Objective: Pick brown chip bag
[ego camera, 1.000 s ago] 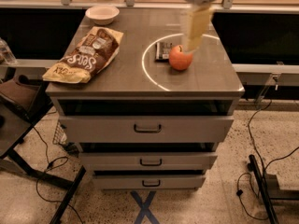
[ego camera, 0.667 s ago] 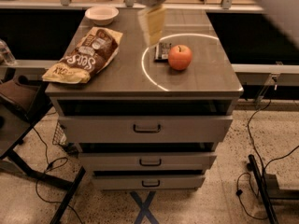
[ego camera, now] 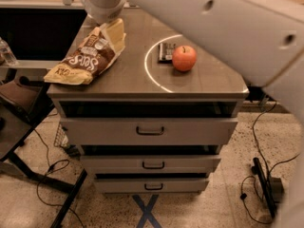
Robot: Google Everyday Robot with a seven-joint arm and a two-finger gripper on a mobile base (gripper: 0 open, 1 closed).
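The brown chip bag's middle (ego camera: 88, 58) lies between the tan-yellow ends of the bag. I will move my gripper to it next and close there.
The brown chip bag (ego camera: 84, 61) lies flat at the left edge of the grey cabinet top (ego camera: 128, 75), brown in the middle with white lettering and tan-yellow ends. My gripper (ego camera: 114, 34) hangs over the bag's far right end, its pale yellow fingers (ego camera: 116, 32) close above or touching the bag. The white arm stretches from the upper right across the frame.
A red apple (ego camera: 184, 58) sits right of centre on the top, with a small dark flat packet (ego camera: 166, 52) just left of it, both inside a white ring mark. Three drawers (ego camera: 149, 130) are below. A dark chair (ego camera: 19, 103) and floor cables stand at the left.
The gripper has swung left from above the apple and packet to over the chip bag. The arm now crosses the upper right of the view. Bag, apple and packet have not moved.
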